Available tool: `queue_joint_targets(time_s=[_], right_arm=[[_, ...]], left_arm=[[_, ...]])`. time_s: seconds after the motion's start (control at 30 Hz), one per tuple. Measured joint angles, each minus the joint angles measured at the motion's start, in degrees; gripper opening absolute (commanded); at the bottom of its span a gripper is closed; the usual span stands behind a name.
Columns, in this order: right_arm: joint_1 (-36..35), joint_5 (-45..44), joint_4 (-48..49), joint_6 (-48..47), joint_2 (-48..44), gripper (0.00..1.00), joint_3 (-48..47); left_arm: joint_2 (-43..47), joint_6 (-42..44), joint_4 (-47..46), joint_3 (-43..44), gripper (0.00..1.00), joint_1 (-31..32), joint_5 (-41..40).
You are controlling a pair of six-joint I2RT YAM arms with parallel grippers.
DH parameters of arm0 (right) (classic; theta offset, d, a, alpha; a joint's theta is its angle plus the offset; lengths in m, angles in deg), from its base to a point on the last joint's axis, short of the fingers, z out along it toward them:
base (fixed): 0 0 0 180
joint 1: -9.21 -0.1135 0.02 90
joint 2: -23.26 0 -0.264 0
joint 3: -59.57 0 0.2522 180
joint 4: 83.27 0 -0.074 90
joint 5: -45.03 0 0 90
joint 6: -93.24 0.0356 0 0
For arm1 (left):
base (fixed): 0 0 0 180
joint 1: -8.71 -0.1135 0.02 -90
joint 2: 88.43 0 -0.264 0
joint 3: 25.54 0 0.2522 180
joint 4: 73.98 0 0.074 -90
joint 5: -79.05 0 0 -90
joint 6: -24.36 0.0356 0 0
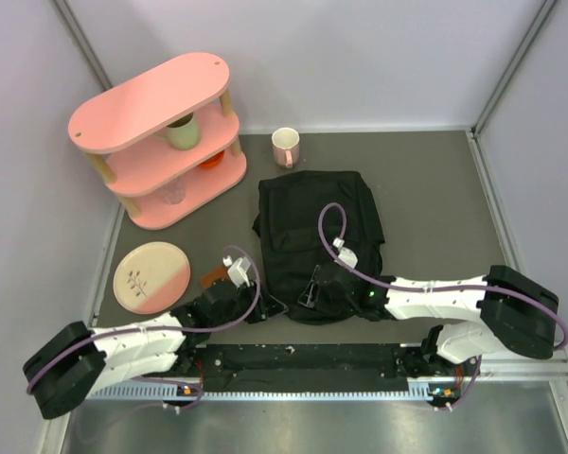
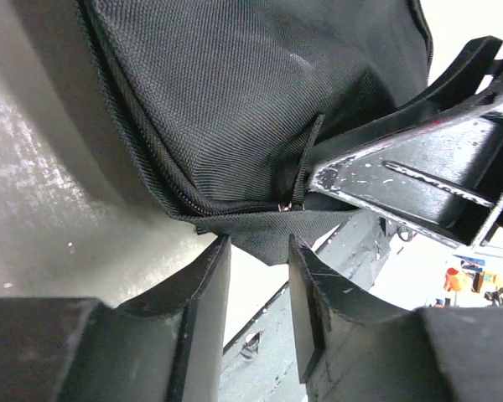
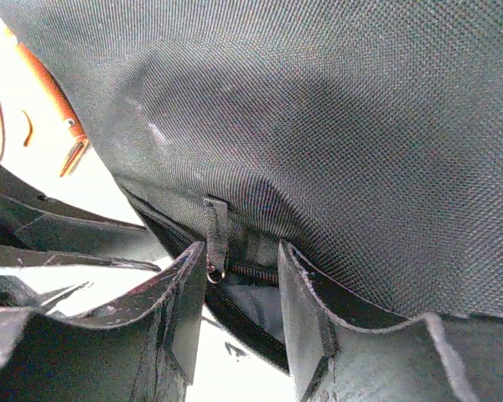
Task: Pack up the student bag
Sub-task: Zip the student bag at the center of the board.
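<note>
I should pinch the zip's bend [image 2: 189, 209] with my left gripper, as the bag's corner is loose above its fingers, and hold it still before my right gripper pulls the zip pull.
The student bag [image 1: 317, 222], a black fabric backpack, lies flat in the middle of the table. My left gripper [image 1: 270, 305] is at its near-left corner. In the left wrist view the left gripper [image 2: 258, 251] is open, and the bag's corner flap [image 2: 264, 234] hangs just above its tips with nothing pinched. My right gripper [image 1: 312, 291] is at the bag's near edge. In the right wrist view the right gripper [image 3: 241, 255] stands open astride the partly open zip. The zip pull [image 3: 214, 239] hangs against its left finger.
A pink three-tier shelf [image 1: 161, 123] at the back left holds a green mug [image 1: 182, 132]. A pink-and-white mug [image 1: 285, 147] stands behind the bag. A pink plate [image 1: 151, 276] lies behind the left arm. A small orange-brown item [image 1: 213, 277] lies beside the plate.
</note>
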Motion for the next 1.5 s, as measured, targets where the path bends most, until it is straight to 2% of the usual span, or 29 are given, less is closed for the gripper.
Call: queue_joint_targets(time_s=[0.03, 0.1, 0.13, 0.23, 0.37, 0.47, 0.57, 0.6, 0.67, 0.8, 0.83, 0.9, 0.93, 1.1, 1.3, 1.5], right_arm=[[0.0, -0.6, 0.0, 0.0, 0.0, 0.41, 0.0], [0.0, -1.4, 0.0, 0.4, 0.2, 0.41, -0.1], [0.0, -1.8, 0.0, 0.4, 0.5, 0.42, -0.2], [0.0, -2.3, -0.6, 0.9, 1.5, 0.43, -1.0], [0.0, -3.1, -1.2, 1.0, 4.5, 0.41, -3.0], [-0.1, -3.7, -2.4, 0.9, 8.0, 0.32, -6.2], [-0.1, -4.4, -4.1, 0.7, 10.9, 0.11, -9.0], [-0.1, -4.6, -4.5, 0.7, 11.7, 0.00, -9.7], [-0.3, -5.2, -5.4, 1.0, 12.6, 0.00, -10.6], [-0.8, -6.5, -6.3, 0.9, 12.6, 0.00, -10.8], [-1.1, -7.1, -6.5, 0.6, 12.4, 0.00, -10.8], [-1.8, -8.4, -7.0, 0.1, 12.0, 0.00, -10.8], [-2.4, -9.3, -7.6, -0.3, 11.4, 0.00, -10.7], [-5.4, -14.2, -9.2, -1.7, 5.0, 0.00, -10.1], [-5.9, -17.8, -9.5, -1.7, -4.4, 0.00, -6.0], [-5.9, -18.9, -9.5, -2.1, -7.3, 0.00, -5.2]], left_arm=[[-1.2, -0.2, -0.7, 0.0, 0.47, 0.1, 0.0], [-3.8, -0.6, -2.7, 0.0, 0.51, 0.3, 0.0], [-4.3, -0.7, -3.1, 0.0, 0.58, 0.3, 0.0], [-4.5, -0.9, -4.0, -0.1, 0.62, 0.4, 0.0], [-1.7, -0.7, -3.9, -0.1, 0.73, 0.5, -0.5], [-0.1, -0.5, -3.5, -0.1, 0.76, 0.6, -1.2], [-0.4, -0.6, -2.7, -0.1, 0.75, 0.7, -2.4], [-0.8, -0.6, -2.3, -0.1, 0.73, 0.7, -3.0], [-2.3, -0.8, -1.5, -0.1, 0.71, 0.7, -3.9], [-5.3, -2.1, -2.6, 0.2, 0.51, 0.7, -5.1], [-6.1, -2.3, -3.0, 0.2, 0.31, 0.7, -5.5], [-7.3, -3.1, -3.5, 0.2, 0.15, 0.7, -5.9], [-7.8, -2.9, -3.5, 0.2, 0.00, 0.7, -6.2], [-7.5, -1.4, -5.4, 0.0, 0.00, 0.7, -5.8], [-2.9, 2.8, -8.0, -0.1, 0.00, 0.7, -4.1], [1.9, 6.2, -7.1, -0.1, 0.00, 0.7, -4.2]])
